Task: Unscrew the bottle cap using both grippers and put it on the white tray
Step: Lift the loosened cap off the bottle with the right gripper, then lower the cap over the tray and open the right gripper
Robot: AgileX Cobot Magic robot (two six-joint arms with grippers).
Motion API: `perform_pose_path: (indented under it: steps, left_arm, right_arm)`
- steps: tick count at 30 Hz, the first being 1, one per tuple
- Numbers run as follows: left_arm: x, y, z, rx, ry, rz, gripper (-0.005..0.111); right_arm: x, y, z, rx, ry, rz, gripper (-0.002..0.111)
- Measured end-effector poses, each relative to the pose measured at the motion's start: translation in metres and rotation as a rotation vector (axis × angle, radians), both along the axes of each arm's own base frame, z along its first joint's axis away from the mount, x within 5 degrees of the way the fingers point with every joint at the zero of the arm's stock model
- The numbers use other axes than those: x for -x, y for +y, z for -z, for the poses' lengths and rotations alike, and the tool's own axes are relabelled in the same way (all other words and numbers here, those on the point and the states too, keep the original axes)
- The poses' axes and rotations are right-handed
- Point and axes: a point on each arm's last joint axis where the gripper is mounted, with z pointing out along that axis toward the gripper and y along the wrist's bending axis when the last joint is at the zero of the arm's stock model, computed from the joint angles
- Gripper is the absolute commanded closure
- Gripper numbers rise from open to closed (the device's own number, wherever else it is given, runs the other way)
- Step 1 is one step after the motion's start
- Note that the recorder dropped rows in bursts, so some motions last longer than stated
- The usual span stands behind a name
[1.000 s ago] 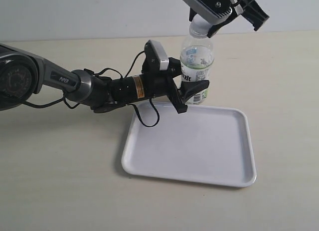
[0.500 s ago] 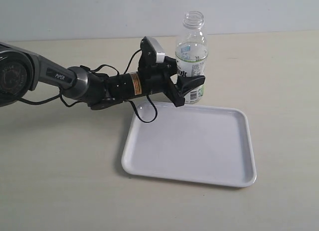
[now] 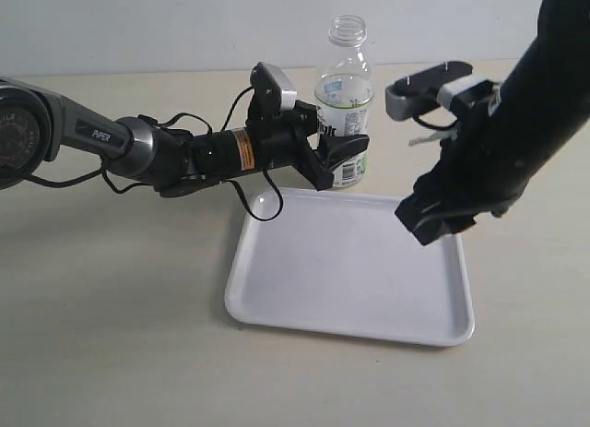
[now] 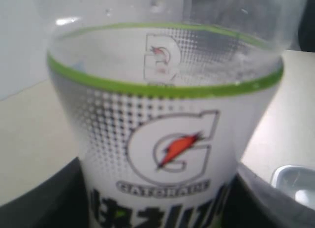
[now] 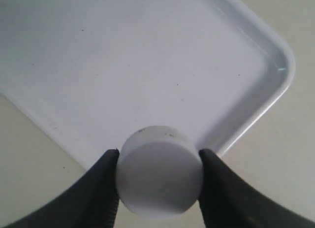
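Note:
The robot's right gripper needs to release the bottle cap, now held above the white tray, on the white tray (image 3: 417, 267) (image 5: 180, 100), near the rim farthest from the left gripper.
The bottle (image 3: 345, 95) stands upright just behind the white tray (image 3: 304, 298), its neck open with no cap on it. My left gripper (image 3: 339, 160) is shut on the bottle's labelled lower body; in the left wrist view the bottle (image 4: 162, 114) fills the picture between the black fingers (image 4: 44, 198). My right gripper (image 5: 158, 179) is shut on the bottle cap (image 5: 160, 171), a white disc held above the white tray (image 5: 147, 55) near its rim. In the exterior view the right gripper (image 3: 429, 219) hangs over the tray's right part, and the cap is hidden there.
The right arm (image 3: 516, 123) reaches down from the upper right across the table (image 3: 111, 316). The left arm (image 3: 138, 150) stretches in from the left, with a black cable (image 3: 263, 210) looping over the tray's back left corner.
The right arm left the bottle top, went out of view, and has come back down over the tray's right part. The bottle's neck is bare. The left gripper with the bottle shifted slightly left.

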Motion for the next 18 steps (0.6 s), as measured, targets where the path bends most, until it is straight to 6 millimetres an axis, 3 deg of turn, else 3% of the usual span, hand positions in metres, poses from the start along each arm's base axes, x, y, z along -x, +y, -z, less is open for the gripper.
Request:
perform_pose_path:
  steps: [7, 18]
  left_arm:
    - [0.0, 0.0, 0.0, 0.0, 0.0, 0.0, 0.107]
    - [0.0, 0.0, 0.0, -0.002, -0.001, 0.003, 0.107]
  right_arm:
    - [0.008, -0.003, 0.027, -0.045, -0.083, 0.105, 0.108]
    - [0.005, -0.002, 0.063, -0.033, 0.002, 0.148, 0.108]
